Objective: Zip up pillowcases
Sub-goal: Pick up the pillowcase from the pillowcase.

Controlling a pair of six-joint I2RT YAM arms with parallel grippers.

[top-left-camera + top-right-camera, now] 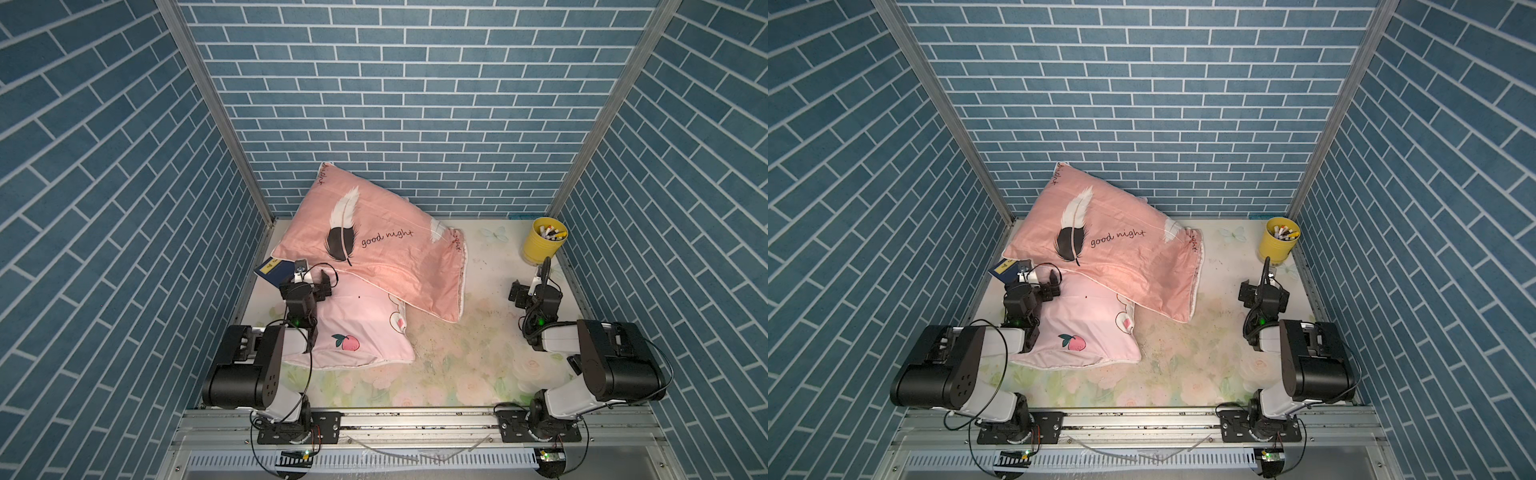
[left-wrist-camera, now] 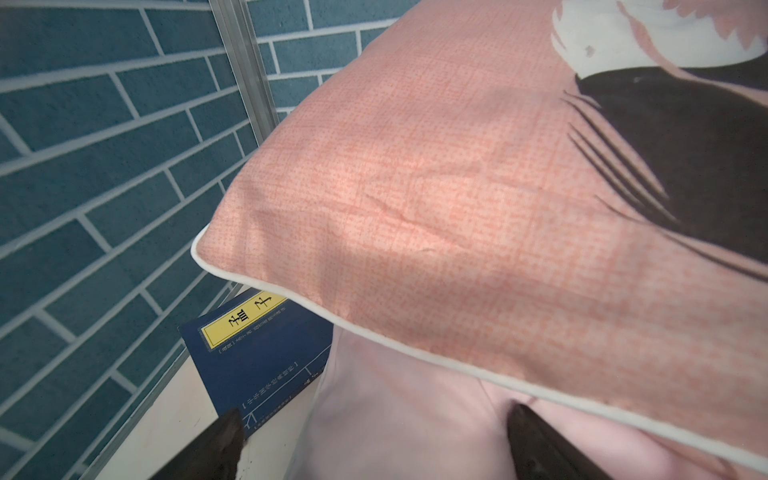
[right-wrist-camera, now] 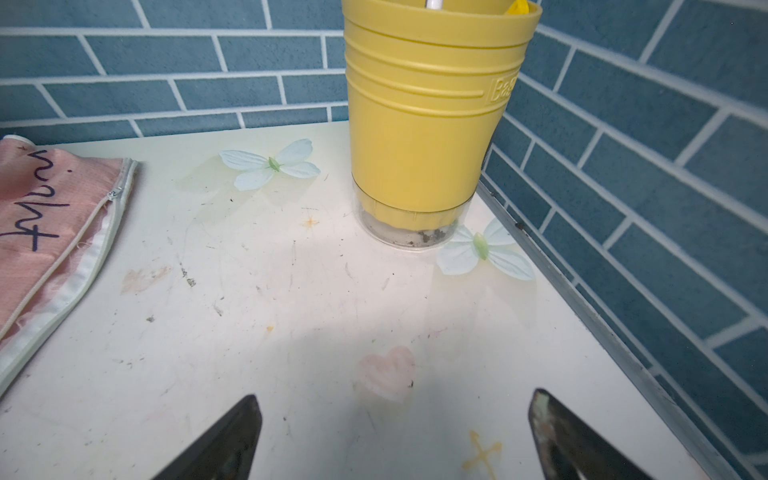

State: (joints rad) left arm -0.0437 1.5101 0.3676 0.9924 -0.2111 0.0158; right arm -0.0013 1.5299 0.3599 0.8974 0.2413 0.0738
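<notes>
My left gripper next grabs the salmon-pink pillowcase's near side [image 1: 387, 275], below "good night".
The salmon-pink pillowcase [image 1: 374, 241] [image 1: 1108, 245] with feathers and "good night" lies slanted at the back left. Its lower edge rests on the pale pink pillowcase [image 1: 357, 328] [image 1: 1088, 324] with a peach print. The salmon one's right end gapes, showing white lining, and its zipper slider [image 3: 113, 193] sits near the far corner. My left gripper [image 1: 311, 282] [image 2: 377, 413] is open over the pale pillow's far left corner, just under the salmon pillow's piped edge [image 2: 457, 187]. My right gripper [image 1: 532, 282] [image 3: 395, 398] is open over bare table, empty.
A yellow cup [image 1: 544, 241] [image 3: 428, 116] holding markers stands in the back right corner, just ahead of the right gripper. A dark blue book [image 1: 272, 272] [image 2: 257, 353] lies against the left wall, partly under the salmon pillow. Blue brick walls enclose three sides.
</notes>
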